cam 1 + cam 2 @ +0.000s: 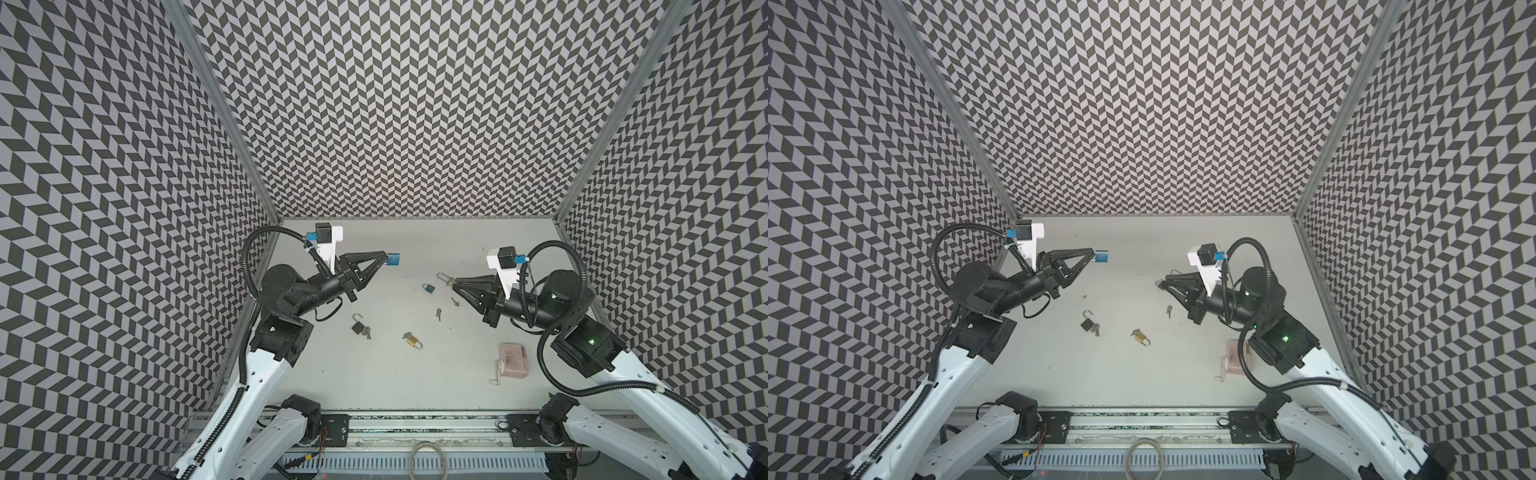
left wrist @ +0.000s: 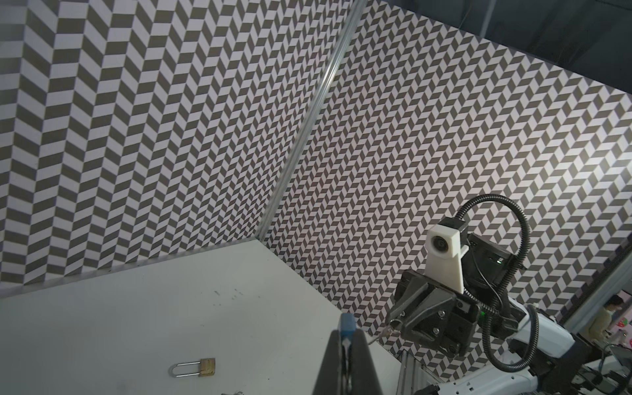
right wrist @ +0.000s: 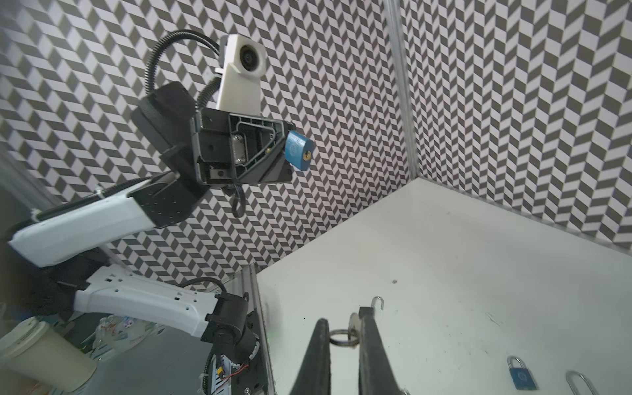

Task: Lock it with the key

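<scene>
The small silver key will come to rest between the brass padlock with a key and loose keys (image 1: pixel 424 327) when my right gripper lets go of it there.
My left gripper (image 1: pixel 386 258) (image 1: pixel 1094 254) (image 2: pixel 347 337) is raised above the table, shut on a blue padlock (image 1: pixel 394 259) (image 1: pixel 1101 256) (image 2: pixel 347 323). In the right wrist view that padlock (image 3: pixel 299 150) shows its brass keyhole, facing my right gripper. My right gripper (image 1: pixel 453 281) (image 3: pixel 343 316) faces it from the right, lower down, shut on a small silver key (image 3: pixel 354 325) with a ring (image 3: pixel 343 337) between the fingers. The left wrist view shows the key (image 2: pixel 388 330) sticking out of the right gripper's tips toward the padlock, with a gap between them.
On the table lie a small blue padlock (image 1: pixel 429 287), a long-shackled brass padlock (image 2: pixel 207 366), loose keys (image 1: pixel 438 313), a black open padlock with keys (image 1: pixel 358 326), a brass padlock with a key (image 1: pixel 412 340) and a pink object (image 1: pixel 513 359). Patterned walls enclose three sides.
</scene>
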### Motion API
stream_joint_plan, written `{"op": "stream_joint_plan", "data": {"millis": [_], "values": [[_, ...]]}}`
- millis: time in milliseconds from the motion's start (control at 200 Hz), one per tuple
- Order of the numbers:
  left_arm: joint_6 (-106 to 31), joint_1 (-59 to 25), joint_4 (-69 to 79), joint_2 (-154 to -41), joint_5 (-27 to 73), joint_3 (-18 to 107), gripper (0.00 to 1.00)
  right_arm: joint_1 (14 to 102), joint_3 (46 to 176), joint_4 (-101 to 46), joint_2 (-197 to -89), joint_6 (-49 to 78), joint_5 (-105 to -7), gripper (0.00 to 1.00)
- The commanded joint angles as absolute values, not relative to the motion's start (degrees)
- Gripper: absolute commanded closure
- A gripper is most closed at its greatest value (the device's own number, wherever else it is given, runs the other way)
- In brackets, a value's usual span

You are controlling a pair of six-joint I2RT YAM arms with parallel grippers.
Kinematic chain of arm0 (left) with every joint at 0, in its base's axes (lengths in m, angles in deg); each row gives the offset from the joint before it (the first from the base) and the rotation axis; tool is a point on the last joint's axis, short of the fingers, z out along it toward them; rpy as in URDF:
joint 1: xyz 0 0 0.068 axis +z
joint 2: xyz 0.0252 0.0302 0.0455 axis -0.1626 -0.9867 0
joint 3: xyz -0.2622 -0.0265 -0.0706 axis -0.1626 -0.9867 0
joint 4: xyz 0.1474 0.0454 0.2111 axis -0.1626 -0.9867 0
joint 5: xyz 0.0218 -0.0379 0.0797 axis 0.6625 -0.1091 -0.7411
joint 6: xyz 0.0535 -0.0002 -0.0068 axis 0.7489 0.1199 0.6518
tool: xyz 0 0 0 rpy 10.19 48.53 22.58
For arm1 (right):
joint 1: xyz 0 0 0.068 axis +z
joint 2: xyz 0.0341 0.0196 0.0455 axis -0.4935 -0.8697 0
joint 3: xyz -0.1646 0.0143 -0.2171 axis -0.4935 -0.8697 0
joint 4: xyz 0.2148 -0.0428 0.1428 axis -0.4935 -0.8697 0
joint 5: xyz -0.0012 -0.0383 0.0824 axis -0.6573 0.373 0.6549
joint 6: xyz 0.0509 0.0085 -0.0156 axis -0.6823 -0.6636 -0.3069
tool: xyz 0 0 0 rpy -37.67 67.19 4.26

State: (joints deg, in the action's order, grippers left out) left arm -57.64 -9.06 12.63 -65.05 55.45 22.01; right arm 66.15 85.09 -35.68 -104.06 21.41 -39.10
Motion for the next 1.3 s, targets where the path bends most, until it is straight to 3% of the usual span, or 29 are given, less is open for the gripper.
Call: {"op": "stream_joint_plan", "data": {"millis": [0, 240, 471, 791, 1292], "values": [[-55.5, -8.7, 6.5, -65.8, 50.0, 21.4, 1.00, 66.2, 83.9, -38.9, -104.5, 20.2, -44.5, 1.00], [-52.2, -10.4, -2.9, -67.3, 39.5, 17.6, 1.00, 66.3, 74.4, -39.4, -109.3, 14.1, -45.8, 1.00], [-54.6, -10.7, -1.1, -66.7, 39.1, 12.0, 1.00, 67.4, 70.3, -36.6, -118.0, 12.8, -45.3, 1.00], [-55.7, -8.9, -3.0, -64.4, 36.2, 10.0, 1.00, 70.9, 73.7, -34.9, -132.2, 13.5, -49.8, 1.00], [-56.4, -7.8, -1.5, -64.7, 38.3, 8.9, 1.00, 70.9, 79.9, -31.4, -145.5, 15.9, -50.0, 1.00]]}}
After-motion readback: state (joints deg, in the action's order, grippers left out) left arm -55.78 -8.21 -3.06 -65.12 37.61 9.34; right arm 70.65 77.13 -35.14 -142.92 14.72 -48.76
